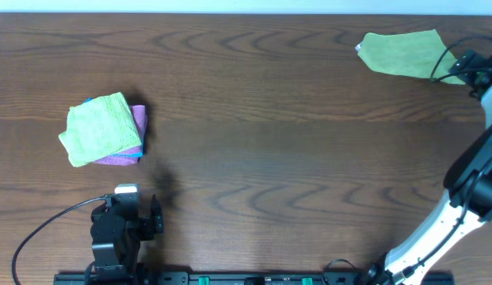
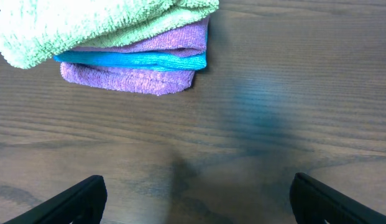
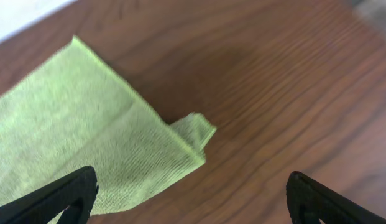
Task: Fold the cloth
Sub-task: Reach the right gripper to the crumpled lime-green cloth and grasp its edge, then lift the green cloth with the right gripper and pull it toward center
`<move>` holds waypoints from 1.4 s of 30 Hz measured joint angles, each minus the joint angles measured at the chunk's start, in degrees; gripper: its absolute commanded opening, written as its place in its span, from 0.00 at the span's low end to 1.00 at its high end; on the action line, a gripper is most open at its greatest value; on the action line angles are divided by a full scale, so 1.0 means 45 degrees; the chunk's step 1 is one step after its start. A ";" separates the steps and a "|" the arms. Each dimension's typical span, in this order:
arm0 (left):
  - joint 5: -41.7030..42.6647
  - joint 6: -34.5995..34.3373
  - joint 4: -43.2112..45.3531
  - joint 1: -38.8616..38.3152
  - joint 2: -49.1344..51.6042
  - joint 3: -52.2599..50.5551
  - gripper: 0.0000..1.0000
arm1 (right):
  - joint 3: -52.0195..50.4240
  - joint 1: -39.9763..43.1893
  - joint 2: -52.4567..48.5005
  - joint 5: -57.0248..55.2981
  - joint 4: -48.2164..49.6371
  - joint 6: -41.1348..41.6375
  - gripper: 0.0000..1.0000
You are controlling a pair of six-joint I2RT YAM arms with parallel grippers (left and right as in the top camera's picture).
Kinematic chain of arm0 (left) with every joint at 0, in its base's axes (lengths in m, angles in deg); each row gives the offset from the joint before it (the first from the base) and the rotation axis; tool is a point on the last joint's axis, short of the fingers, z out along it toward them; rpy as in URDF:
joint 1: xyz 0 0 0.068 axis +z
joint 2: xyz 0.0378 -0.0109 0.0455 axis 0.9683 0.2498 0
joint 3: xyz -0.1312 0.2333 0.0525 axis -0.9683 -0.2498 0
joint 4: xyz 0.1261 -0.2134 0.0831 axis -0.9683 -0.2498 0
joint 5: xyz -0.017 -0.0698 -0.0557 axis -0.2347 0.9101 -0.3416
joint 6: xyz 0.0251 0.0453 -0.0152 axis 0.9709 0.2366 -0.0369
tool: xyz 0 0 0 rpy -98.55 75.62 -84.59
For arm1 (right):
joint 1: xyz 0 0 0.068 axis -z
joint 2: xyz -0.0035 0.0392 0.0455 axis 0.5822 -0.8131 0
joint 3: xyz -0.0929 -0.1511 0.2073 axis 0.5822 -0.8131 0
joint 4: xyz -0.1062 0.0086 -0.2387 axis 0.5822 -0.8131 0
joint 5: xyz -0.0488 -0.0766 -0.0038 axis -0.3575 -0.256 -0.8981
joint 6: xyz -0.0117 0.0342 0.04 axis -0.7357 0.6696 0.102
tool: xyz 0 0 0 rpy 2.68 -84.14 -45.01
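The olive-green cloth is out of my left gripper's reach, so next my right gripper grabs its edge beside the curled corner (image 3: pixel 194 135) and drags the cloth to the middle of the table before folding.
An olive-green cloth (image 1: pixel 402 53) lies flat at the far right of the table, one corner folded over. In the right wrist view the cloth (image 3: pixel 87 137) fills the left half, its curled corner near the middle. My right gripper (image 1: pixel 467 67) hovers over the cloth's right edge; its jaws (image 3: pixel 193 199) are open and empty, one finger above the cloth, one above bare wood. My left gripper (image 1: pixel 154 218) is at the near left, its jaws (image 2: pixel 196 199) open and empty over bare table.
A stack of folded cloths (image 1: pixel 103 129), light green on purple and blue, sits at the left; it also shows in the left wrist view (image 2: pixel 118 43). The table's far edge (image 1: pixel 246 14) runs just behind the olive cloth.
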 measured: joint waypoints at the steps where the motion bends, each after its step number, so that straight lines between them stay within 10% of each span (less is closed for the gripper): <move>1: 0.0000 0.0000 0.0000 0.0000 0.0000 0.0000 0.95 | 0.0000 -0.0024 -0.0165 0.0078 -0.0019 0.0019 0.97; 7: 0.0000 0.0000 0.0000 0.0000 0.0000 0.0000 0.95 | 0.0000 -0.0151 -0.0971 0.0379 -0.0029 0.0141 0.92; 14: 0.0000 0.0000 0.0000 0.0000 0.0000 0.0000 0.95 | 0.0000 -0.0321 -0.1112 0.0782 0.0432 0.0447 0.57; 21: 0.0000 0.0000 0.0000 0.0000 0.0000 0.0000 0.95 | 0.0000 -0.0544 -0.1117 0.0874 0.0491 0.0491 0.99; 36: 0.0000 0.0000 0.0000 0.0000 0.0000 0.0000 0.95 | 0.0000 -0.0855 -0.1209 0.1569 0.1083 0.0826 0.94; 42: 0.0000 0.0000 0.0000 0.0000 0.0000 0.0000 0.95 | 0.0000 -0.0869 -0.1715 0.1656 0.1117 0.1243 0.40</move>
